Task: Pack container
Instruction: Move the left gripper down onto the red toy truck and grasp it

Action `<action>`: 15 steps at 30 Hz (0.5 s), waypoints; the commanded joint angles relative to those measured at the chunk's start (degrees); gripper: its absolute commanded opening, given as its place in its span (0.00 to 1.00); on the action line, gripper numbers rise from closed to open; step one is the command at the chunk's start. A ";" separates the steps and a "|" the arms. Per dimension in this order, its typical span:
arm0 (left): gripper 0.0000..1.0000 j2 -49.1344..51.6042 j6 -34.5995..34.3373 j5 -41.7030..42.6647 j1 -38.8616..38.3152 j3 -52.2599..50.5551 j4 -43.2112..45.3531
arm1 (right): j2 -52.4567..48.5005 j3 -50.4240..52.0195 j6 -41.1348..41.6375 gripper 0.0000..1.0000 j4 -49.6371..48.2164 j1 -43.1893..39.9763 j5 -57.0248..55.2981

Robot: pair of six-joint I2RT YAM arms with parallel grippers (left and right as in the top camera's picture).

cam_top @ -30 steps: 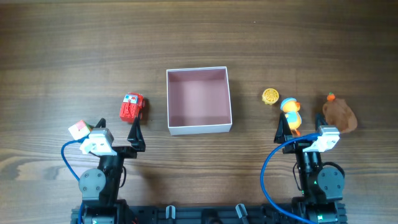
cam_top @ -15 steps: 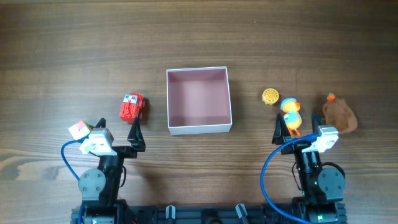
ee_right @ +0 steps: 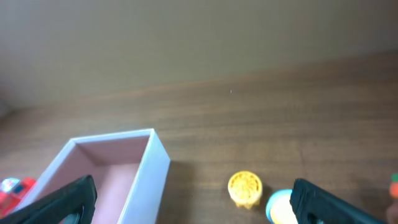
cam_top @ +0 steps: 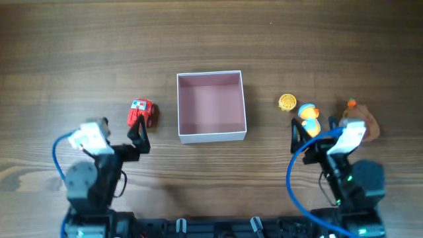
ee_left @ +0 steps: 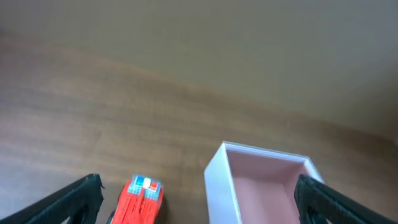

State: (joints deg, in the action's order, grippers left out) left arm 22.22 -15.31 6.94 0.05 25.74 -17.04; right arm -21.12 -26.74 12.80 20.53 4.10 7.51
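Next, I close my left gripper across the red toy at its top point(cam_top: 139, 107) point(ee_left: 144, 187), the part that has the blue and white lights.
The container point(cam_top: 211, 134), a square white-walled box with a dusty pink inside, stands empty at the table's middle. A red toy point(cam_top: 140, 113) lies left of it. A yellow round toy point(cam_top: 287, 102), an orange and blue duck point(cam_top: 308, 116) and a brown toy point(cam_top: 362, 121) lie to its right. My left gripper point(cam_top: 119, 134) is open and empty, just near of the red toy point(ee_left: 142, 199), with the container point(ee_left: 217, 186) ahead right. My right gripper point(cam_top: 320, 132) is open and empty, just near of the duck point(ee_right: 281, 206), with the yellow toy point(ee_right: 244, 186) and the container point(ee_right: 158, 171) ahead.
Wooden table point(cam_top: 211, 39) all round. The red toy's edge shows at the far left of the right wrist view point(ee_right: 11, 186). An orange tip of the brown toy shows at its right edge point(ee_right: 393, 184). Blue cables point(cam_top: 294, 172) loop beside both arm bases.
Both arms have lifted. The left arm now covers the small pink and white cube seen earlier at the far left. The toys and container have not moved.
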 commanded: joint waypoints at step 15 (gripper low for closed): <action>1.00 47.67 1.09 0.31 -0.26 43.39 -38.49 | -47.93 -43.23 -10.64 1.00 45.97 0.35 2.71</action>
State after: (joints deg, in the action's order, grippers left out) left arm 68.01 -15.35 6.98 0.05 67.85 -55.31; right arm -65.78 -68.77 4.19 64.71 4.21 10.09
